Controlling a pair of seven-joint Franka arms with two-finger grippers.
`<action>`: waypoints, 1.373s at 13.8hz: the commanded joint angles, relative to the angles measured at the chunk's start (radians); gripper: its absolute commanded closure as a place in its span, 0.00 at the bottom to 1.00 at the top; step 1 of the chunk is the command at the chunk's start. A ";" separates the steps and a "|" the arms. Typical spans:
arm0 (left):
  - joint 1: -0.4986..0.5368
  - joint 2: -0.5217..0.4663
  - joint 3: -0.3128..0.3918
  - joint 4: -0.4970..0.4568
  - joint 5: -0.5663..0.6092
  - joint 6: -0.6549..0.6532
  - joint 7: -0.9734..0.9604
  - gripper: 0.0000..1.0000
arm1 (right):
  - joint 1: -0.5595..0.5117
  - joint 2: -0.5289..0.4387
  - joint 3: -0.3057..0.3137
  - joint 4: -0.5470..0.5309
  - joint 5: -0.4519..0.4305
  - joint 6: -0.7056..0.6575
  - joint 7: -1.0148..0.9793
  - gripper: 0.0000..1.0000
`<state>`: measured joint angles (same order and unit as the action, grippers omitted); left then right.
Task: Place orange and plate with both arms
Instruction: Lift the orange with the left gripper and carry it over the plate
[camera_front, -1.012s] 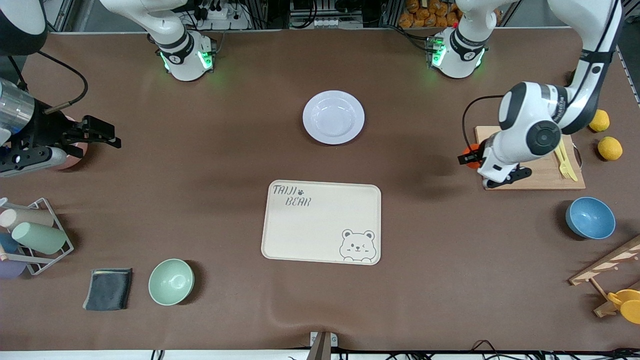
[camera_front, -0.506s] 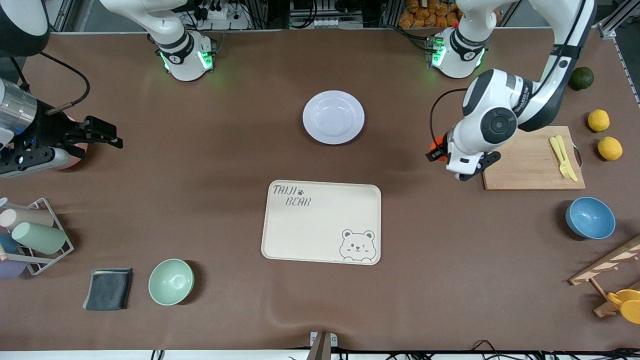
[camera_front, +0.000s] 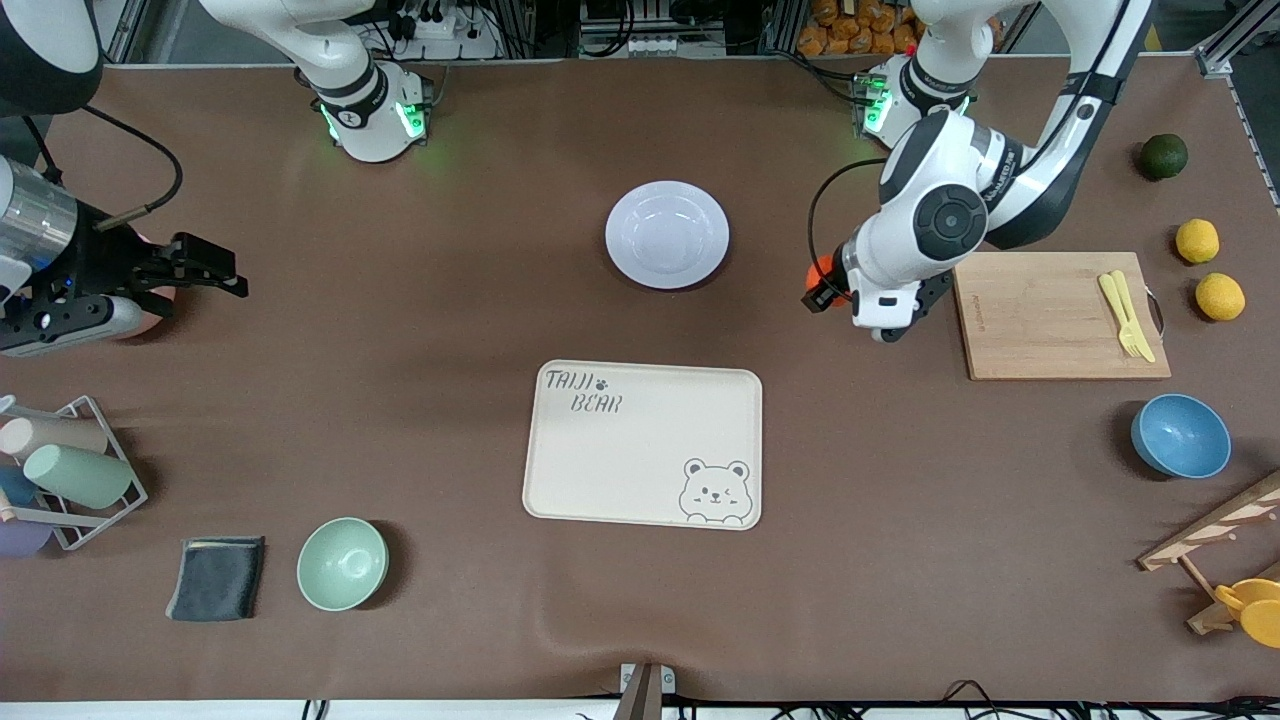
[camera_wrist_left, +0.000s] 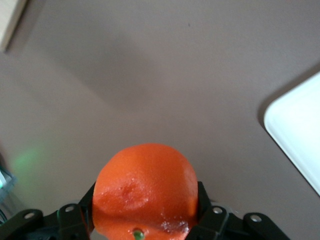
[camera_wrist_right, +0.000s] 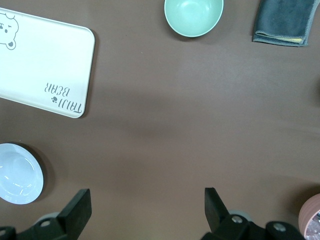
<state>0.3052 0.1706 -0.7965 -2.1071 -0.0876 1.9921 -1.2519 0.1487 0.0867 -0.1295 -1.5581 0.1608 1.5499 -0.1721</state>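
My left gripper needs to carry the orange over to the pale lavender-white plate (camera_front: 667, 233) and lower it next; it's too early to let go, as the orange is still above the bare table.
The red-orange orange (camera_front: 820, 272) is held in my left gripper (camera_front: 822, 288), which is shut on it in the air over the brown table between the plate and the wooden board. In the left wrist view the orange (camera_wrist_left: 145, 187) fills the space between the black fingers (camera_wrist_left: 75, 217). The pale lavender-white plate (camera_front: 667, 235) lies on the table toward the robots' bases; its rim shows in the right wrist view (camera_wrist_right: 20, 173). My right gripper (camera_front: 215, 268) is open and empty at the right arm's end of the table; it waits.
A cream bear tray (camera_front: 642, 443) lies mid-table, nearer the camera than the plate. A wooden board (camera_front: 1050, 315) with a yellow fork, two lemons (camera_front: 1197, 241), a dark green fruit (camera_front: 1163, 156) and a blue bowl (camera_front: 1180, 436) are at the left arm's end. A mint bowl (camera_front: 342, 563), grey cloth (camera_front: 216, 578) and cup rack (camera_front: 70, 470) are at the right arm's end.
My left gripper has carried the orange off the wooden board's edge and toward the plate. The right gripper has barely moved.
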 joint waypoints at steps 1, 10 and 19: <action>-0.058 0.015 -0.006 0.039 -0.026 -0.027 -0.105 0.90 | 0.002 0.005 -0.004 0.010 0.016 -0.002 -0.012 0.00; -0.261 0.190 -0.004 0.226 -0.024 -0.027 -0.423 0.90 | 0.002 0.005 -0.002 0.009 0.016 -0.002 -0.012 0.00; -0.412 0.250 -0.003 0.099 -0.023 0.135 -0.527 0.90 | 0.000 0.005 -0.002 0.007 0.016 -0.004 -0.012 0.00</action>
<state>-0.0790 0.4222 -0.8024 -1.9442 -0.1001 2.0408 -1.7429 0.1488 0.0884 -0.1292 -1.5581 0.1613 1.5499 -0.1721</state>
